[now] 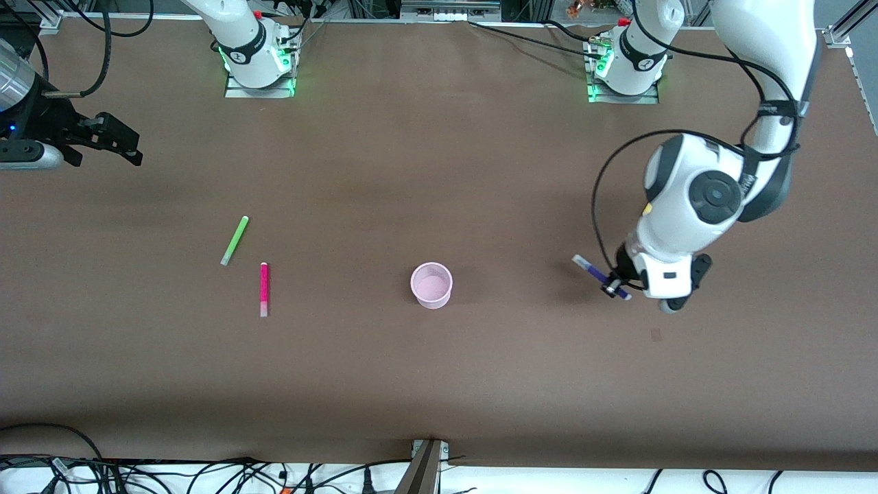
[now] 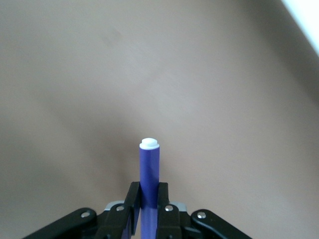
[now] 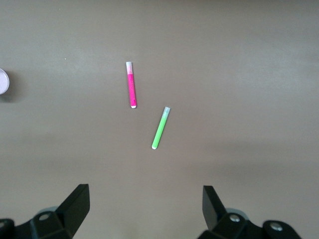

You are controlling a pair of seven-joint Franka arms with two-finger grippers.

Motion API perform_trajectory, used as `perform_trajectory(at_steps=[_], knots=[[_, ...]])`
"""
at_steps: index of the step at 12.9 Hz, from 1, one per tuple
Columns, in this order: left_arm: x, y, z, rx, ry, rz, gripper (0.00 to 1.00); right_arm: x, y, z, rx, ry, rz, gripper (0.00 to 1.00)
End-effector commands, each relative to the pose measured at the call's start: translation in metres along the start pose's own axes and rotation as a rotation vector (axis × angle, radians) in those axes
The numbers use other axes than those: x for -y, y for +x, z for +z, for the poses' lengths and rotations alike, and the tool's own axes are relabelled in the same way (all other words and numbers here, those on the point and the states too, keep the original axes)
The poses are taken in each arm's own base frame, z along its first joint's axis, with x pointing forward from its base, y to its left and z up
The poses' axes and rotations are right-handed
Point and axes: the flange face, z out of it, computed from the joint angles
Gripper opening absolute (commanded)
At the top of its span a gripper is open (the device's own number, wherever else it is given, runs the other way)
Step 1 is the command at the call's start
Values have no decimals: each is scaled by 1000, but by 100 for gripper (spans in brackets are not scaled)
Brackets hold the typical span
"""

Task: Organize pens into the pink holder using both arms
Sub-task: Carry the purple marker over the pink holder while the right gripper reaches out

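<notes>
Next, my left gripper lets go of the dark purple pen inside the empty pink holder's opening (image 1: pixel 433 288), which is in the middle of the table.
My left gripper (image 1: pixel 614 288) is shut on the dark purple pen (image 1: pixel 595 272) and holds it over the table toward the left arm's end, well apart from the pink holder (image 1: pixel 431 266). In the left wrist view the fingers (image 2: pixel 132 199) clamp the purple pen (image 2: pixel 149 167), with its pale end pointing away. The green pen (image 1: pixel 234 240) and the magenta-pink pen (image 1: pixel 264 289) lie on the table toward the right arm's end. My right gripper (image 1: pixel 134 147) is open and empty, up in the air at that end. Its wrist view shows its open gripper (image 3: pixel 146 199), the green pen (image 3: pixel 160 128), the magenta-pink pen (image 3: pixel 131 84) and the holder's edge (image 3: pixel 2 81). Only the tip of a yellow pen shows, beside the left arm.
The brown table (image 1: pixel 439 377) carries the holder and three loose pens, the yellow one mostly hidden by my left arm. A metal bracket (image 1: pixel 426 461) and several cables sit at the edge nearest the front camera. The arm bases (image 1: pixel 259 65) stand along the farthest edge.
</notes>
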Motion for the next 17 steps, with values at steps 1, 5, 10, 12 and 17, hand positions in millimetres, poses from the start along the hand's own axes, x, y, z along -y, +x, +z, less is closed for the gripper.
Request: perform_trajectory(at_steps=[1, 5, 10, 12, 17], knots=[[-42, -62, -24, -22, -40, -97, 0, -1, 3, -5, -7, -3, -3, 100], [-85, -153, -28, -113, -102, -205, 0, -2, 3, -5, -7, -8, -1, 100], [-114, -235, 8, -279, -131, -324, 0, -5, 15, 16, 19, -7, 5, 100], [-127, -259, 35, -375, -145, -281, 0, 6, 26, 35, 49, -19, -15, 100], [-128, -287, 63, -528, -195, -201, 0, 11, 47, 86, 129, -21, -19, 100]])
